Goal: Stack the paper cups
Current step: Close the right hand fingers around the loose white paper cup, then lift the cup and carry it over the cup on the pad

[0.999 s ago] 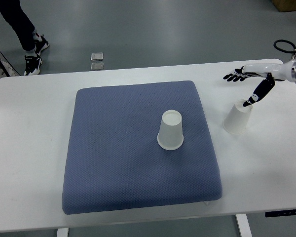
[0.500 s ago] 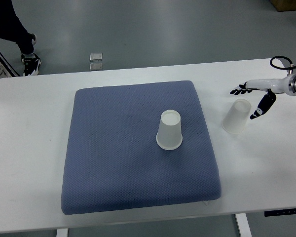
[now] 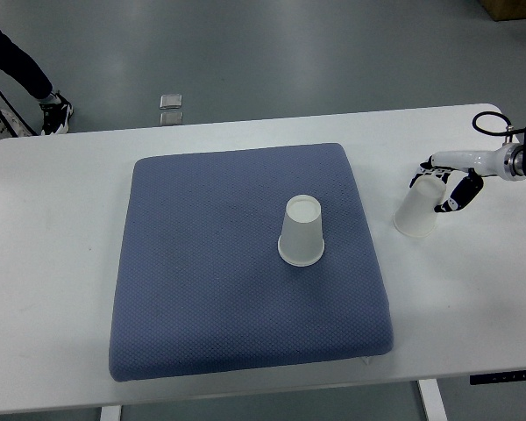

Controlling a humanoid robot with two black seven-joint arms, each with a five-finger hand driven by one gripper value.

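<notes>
Next, I let go of the second cup with my right gripper over the upside-down white paper cup on the blue pad (image 3: pixel 304 209).
A white paper cup (image 3: pixel 302 232) stands upside down near the middle of the blue pad (image 3: pixel 202 263). A second white paper cup (image 3: pixel 415 216) stands upside down on the white table (image 3: pixel 53 263), just right of the pad, leaning a little. My right hand (image 3: pixel 435 188) comes in from the right edge. Its fingers curl around the upper end of this second cup, fingers on the far side and thumb on the near side. The left arm does not show.
The pad covers most of the table's middle. A person's leg and shoe (image 3: pixel 56 110) show on the floor at the top left. A small square object (image 3: pixel 171 101) lies on the floor beyond the table's far edge.
My right hand has dropped from above the cup on the table and closed its spread fingers around the cup's upper end. The cup stands as it did before. The person at top left stepped away.
</notes>
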